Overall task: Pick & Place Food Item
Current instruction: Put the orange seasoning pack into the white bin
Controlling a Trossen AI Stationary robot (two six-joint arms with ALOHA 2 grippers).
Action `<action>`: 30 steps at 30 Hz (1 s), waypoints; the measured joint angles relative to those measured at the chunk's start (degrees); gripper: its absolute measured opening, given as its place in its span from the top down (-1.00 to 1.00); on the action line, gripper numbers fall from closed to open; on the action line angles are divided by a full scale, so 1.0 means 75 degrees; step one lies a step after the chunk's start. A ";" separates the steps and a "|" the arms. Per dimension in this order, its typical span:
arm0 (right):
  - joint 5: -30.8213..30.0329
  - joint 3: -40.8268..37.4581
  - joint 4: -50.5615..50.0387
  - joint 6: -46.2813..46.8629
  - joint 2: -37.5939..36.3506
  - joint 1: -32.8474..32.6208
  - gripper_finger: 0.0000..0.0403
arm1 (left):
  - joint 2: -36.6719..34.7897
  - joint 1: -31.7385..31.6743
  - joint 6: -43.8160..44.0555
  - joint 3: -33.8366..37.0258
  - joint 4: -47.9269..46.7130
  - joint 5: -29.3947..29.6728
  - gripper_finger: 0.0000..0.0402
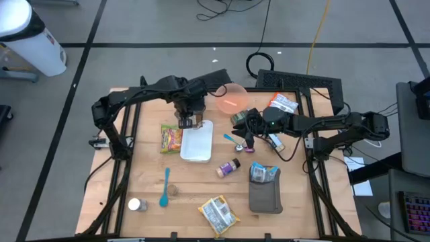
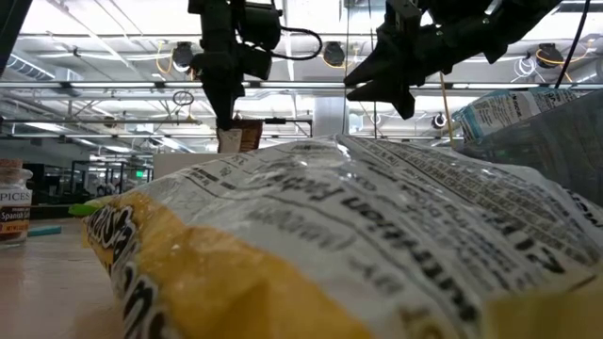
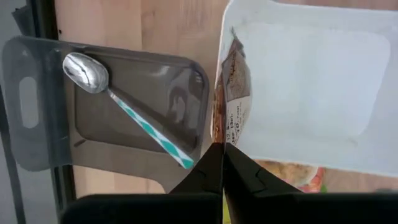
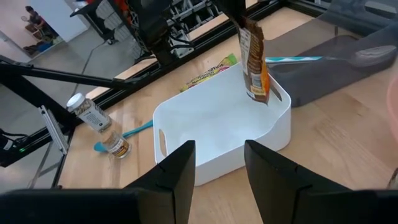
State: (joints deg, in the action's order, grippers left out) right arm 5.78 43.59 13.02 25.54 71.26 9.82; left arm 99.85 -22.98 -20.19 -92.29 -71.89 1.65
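Note:
Next, my left gripper lets go of the brown seasoning packet inside the white tray's far corner (image 1: 207, 126) (image 3: 239, 45) nearest the pink plate.
A brown seasoning packet (image 4: 254, 59) hangs from my left gripper (image 3: 222, 163), which is shut on it above a far corner of the white tray (image 1: 197, 142). In the low view the gripper (image 2: 226, 111) points down with the packet (image 2: 241, 137) under it. The packet's lower end sits about level with the tray's rim (image 4: 273, 93); I cannot tell whether it touches. My right gripper (image 4: 217, 149) stands open to the right of the tray, pointing at it, with nothing between its fingers. My left gripper pinches the packet's upper edge (image 3: 225, 142) between its two fingers, coming from above and pointing down. The packet hangs upright below the fingers over the tray's corner.
A grey clear tray (image 3: 43, 143) holding a teal-handled spoon (image 3: 134, 118) lies beside the white tray. A colourful noodle packet (image 1: 171, 138), a spice jar (image 1: 228, 168), a teal utensil (image 1: 164, 188), a chip bag (image 1: 218, 214), a grey tray with a blue packet in it and a pink plate (image 1: 232, 101) lie around.

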 joint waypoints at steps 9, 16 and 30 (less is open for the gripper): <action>0.0012 0.0000 -0.0003 0.0053 0.0000 -0.0009 0.36 | 0.0158 0.0246 0.0372 -0.0003 0.0601 0.0023 1.00; 0.0023 0.0000 -0.0003 0.0053 0.0000 -0.0009 0.36 | 0.0166 0.0477 0.0519 -0.0003 0.0944 0.0139 1.00; 0.0029 0.0000 -0.0003 0.0111 0.0000 -0.0021 0.36 | 0.0516 0.0523 0.0678 0.0005 0.0982 0.0262 1.00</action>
State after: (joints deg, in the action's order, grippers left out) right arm 6.00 43.59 12.99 26.37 71.26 9.66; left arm 103.72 -19.06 -15.10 -92.25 -64.52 3.62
